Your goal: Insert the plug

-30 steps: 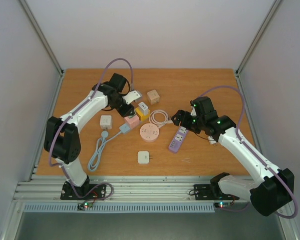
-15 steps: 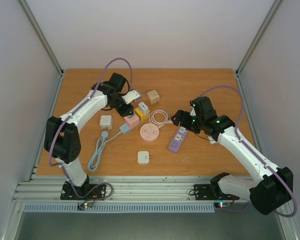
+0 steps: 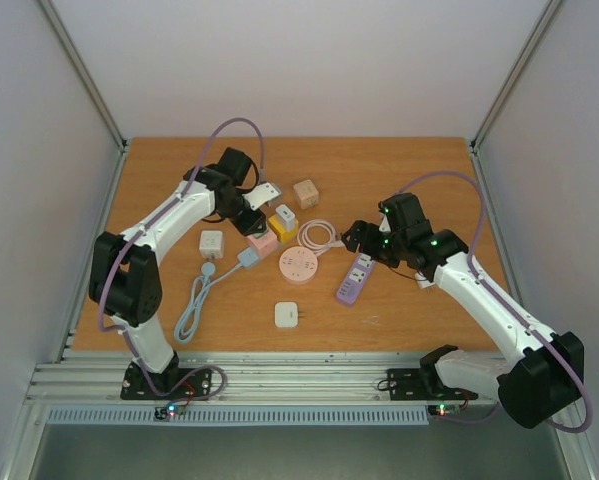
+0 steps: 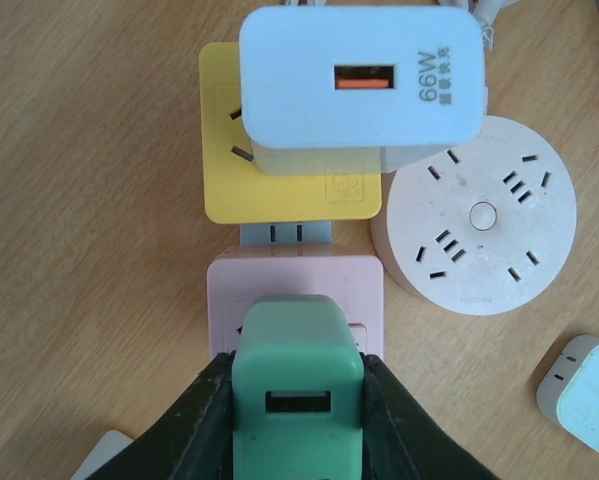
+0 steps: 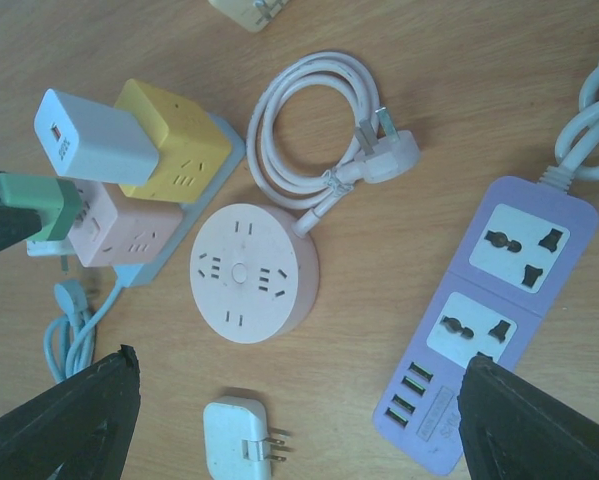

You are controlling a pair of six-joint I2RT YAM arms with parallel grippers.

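Observation:
The green plug will be seated in the top side of the pink socket cube [image 3: 260, 231] [image 4: 293, 350] when my left gripper lets go of it.
My left gripper [image 4: 297, 420] is shut on a green plug [image 4: 297, 395], one finger on each side. The plug stands against the top face of a pink socket cube [image 4: 295, 285]; its prongs are hidden. In the top view the left gripper [image 3: 251, 225] is over the pink cube [image 3: 264, 241]. The right wrist view shows the green plug [image 5: 39, 205] pressed to the pink cube [image 5: 129, 230]. My right gripper [image 5: 299, 430] is open and empty, hovering above the table between a round pink socket [image 5: 254, 270] and a purple power strip [image 5: 499, 310].
A yellow socket cube [image 4: 224, 160] with a white 66W charger [image 4: 359, 90] stands next to the pink cube, with a small gap between them. A coiled white cable [image 5: 319, 130], a loose white plug adapter [image 5: 237, 440], a blue cable [image 3: 194, 305], a white cube [image 3: 211, 243] and a beige cube [image 3: 305, 192] lie around.

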